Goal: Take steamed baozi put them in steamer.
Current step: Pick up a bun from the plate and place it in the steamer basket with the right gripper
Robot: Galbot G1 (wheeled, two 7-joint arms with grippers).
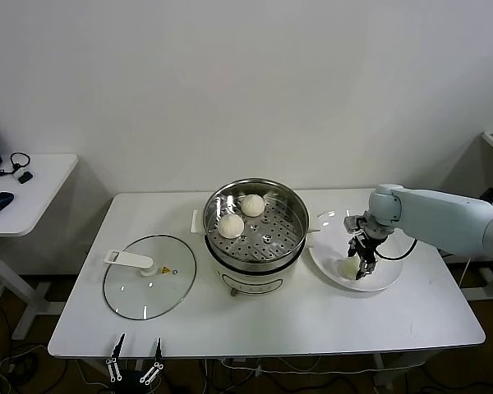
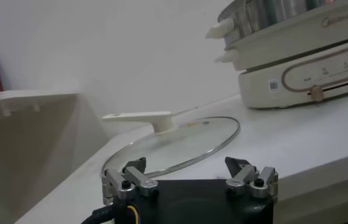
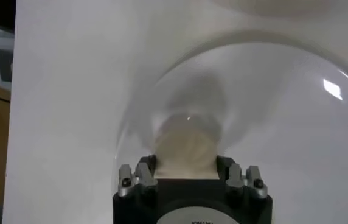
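The robot's right gripper needs to release the baozi, still on the white plate, on the bare front part of the steamer's perforated tray (image 1: 254, 248), in front of the two baozi.
The steamer (image 1: 251, 275) stands mid-table, and two steamed baozi (image 1: 251, 205) (image 1: 232, 225) lie on its perforated tray. To its right, a third baozi (image 1: 347, 268) rests on a white plate (image 1: 386, 275). My right gripper (image 1: 361, 267) reaches down onto that bun. In the right wrist view the baozi (image 3: 186, 149) fills the space inside the right gripper (image 3: 186, 167), with a finger pressed against each side, on the plate (image 3: 283, 122). My left gripper (image 1: 135, 361) is parked open at the table's front edge. In its own wrist view the left gripper (image 2: 186, 170) holds nothing.
A glass lid (image 1: 148, 287) with a white handle lies flat left of the steamer, just ahead of the left gripper; the left wrist view shows this lid (image 2: 180, 143) and the steamer base (image 2: 302, 67). A side table (image 1: 33, 185) stands at far left.
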